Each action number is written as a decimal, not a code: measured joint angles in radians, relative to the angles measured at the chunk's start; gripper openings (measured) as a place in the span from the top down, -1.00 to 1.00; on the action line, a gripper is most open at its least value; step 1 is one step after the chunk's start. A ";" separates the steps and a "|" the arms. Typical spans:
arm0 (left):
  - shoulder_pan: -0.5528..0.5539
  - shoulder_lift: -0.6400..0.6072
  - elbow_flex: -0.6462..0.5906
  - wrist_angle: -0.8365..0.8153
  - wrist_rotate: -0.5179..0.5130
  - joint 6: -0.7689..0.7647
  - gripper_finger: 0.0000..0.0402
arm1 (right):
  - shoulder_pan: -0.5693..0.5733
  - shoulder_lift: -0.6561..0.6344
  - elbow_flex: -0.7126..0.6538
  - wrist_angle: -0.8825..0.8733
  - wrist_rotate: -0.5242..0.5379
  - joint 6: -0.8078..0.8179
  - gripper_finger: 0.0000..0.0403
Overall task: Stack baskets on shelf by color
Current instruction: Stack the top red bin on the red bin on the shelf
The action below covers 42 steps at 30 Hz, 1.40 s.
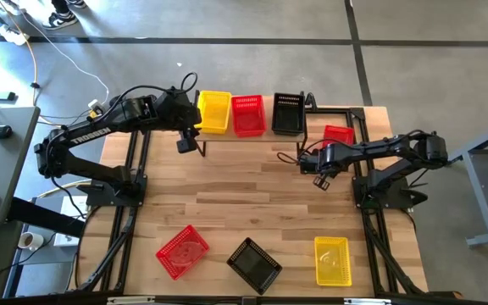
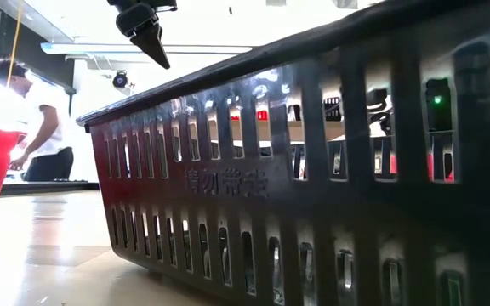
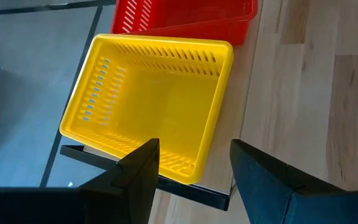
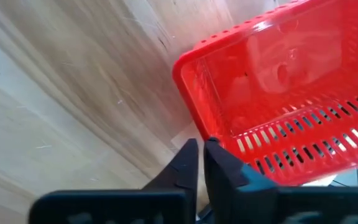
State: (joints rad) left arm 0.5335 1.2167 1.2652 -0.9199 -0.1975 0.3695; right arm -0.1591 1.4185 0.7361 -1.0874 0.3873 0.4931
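My shut right fingers barely reach the red basket's rim beside the shelf; I need to open them and take that rim (image 4: 195, 113) deeper.
The shelf (image 1: 266, 127) stands at the table's far edge. A yellow basket (image 1: 214, 111), a red basket (image 1: 247, 114) and a black basket (image 1: 288, 113) stand side by side on it. My left gripper (image 1: 189, 142) (image 3: 194, 144) is open, just near of the yellow basket (image 3: 154, 106), with its fingers on either side of the basket's near end and clear of it. My right gripper (image 1: 318, 174) (image 4: 201, 144) is shut beside a corner of another red basket (image 1: 339, 135) (image 4: 272, 81), which sits on the table right of the shelf.
Three more baskets lie along the table's near edge: red (image 1: 182, 251), black (image 1: 254, 264) and yellow (image 1: 332, 260). The black one (image 2: 313, 187) fills the low view. The table's middle is bare wood (image 1: 244, 191). A person (image 2: 37, 119) stands in the room beyond.
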 joint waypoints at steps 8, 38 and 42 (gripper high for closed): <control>0.000 0.000 0.000 0.000 0.000 0.000 0.07 | 0.004 0.000 0.015 -0.019 0.006 0.027 0.99; 0.000 0.000 0.000 0.000 0.004 0.000 0.07 | -0.028 -0.001 0.101 -0.095 -0.071 0.022 0.59; 0.000 0.000 0.000 0.000 0.004 0.000 0.07 | -0.040 -0.001 0.080 -0.092 -0.040 0.001 0.38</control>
State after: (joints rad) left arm 0.5335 1.2171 1.2652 -0.9199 -0.1936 0.3690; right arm -0.1995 1.4178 0.8159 -1.1795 0.3468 0.4939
